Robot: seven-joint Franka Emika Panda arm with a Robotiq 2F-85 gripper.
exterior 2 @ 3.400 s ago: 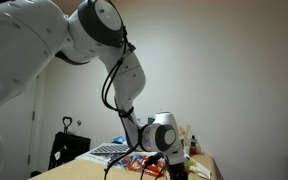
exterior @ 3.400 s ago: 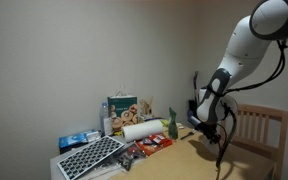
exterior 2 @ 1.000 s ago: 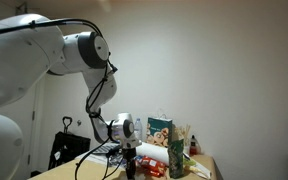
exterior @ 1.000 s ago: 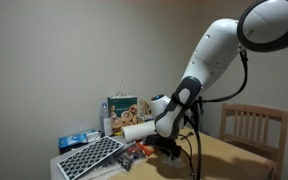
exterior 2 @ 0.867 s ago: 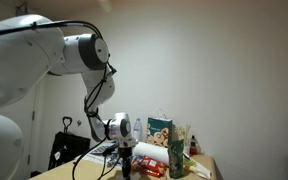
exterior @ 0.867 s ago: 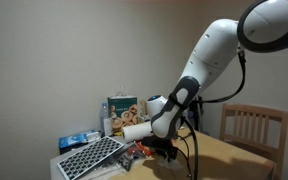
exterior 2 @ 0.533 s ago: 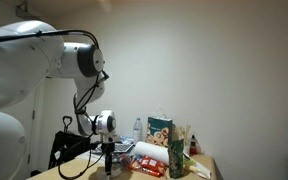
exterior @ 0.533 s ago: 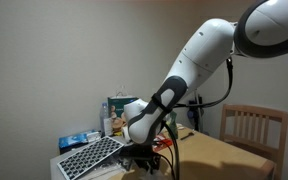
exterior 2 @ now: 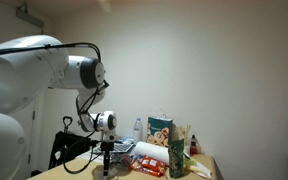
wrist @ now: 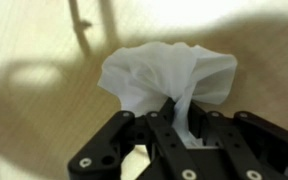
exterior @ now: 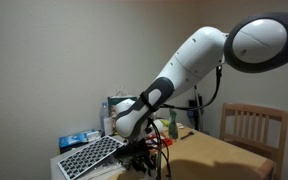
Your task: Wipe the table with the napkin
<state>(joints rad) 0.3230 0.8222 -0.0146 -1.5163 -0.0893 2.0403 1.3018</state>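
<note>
The robot's gripper will release the napkin on the bare tan table (exterior: pixel 160 171) between the perforated tray and the chair, closer to the tray.
In the wrist view my gripper (wrist: pixel 176 118) is shut on the napkin (wrist: pixel 164 70), a crumpled white tissue that spreads out beyond the fingertips onto the light tan table (wrist: pixel 34 120). In both exterior views the gripper (exterior: pixel 141 152) (exterior 2: pixel 107 165) hangs low over the table (exterior: pixel 224 160) (exterior 2: pixel 174 178), near its cluttered end. The napkin itself is just visible below the gripper in the exterior views.
A white paper towel roll (exterior 2: pixel 152 157), a printed gift bag (exterior 2: pixel 161 132), a bottle (exterior 2: pixel 176 155) and red packets (exterior 2: pixel 144 165) crowd one end of the table. A black-and-white perforated tray (exterior: pixel 89 156) lies by the gripper. A slatted wooden chair (exterior: pixel 256 128) stands beyond the far side.
The arm has swept across the table from the chair side toward the tray and clutter, with the napkin still held. The gripper stays low over the tabletop.
</note>
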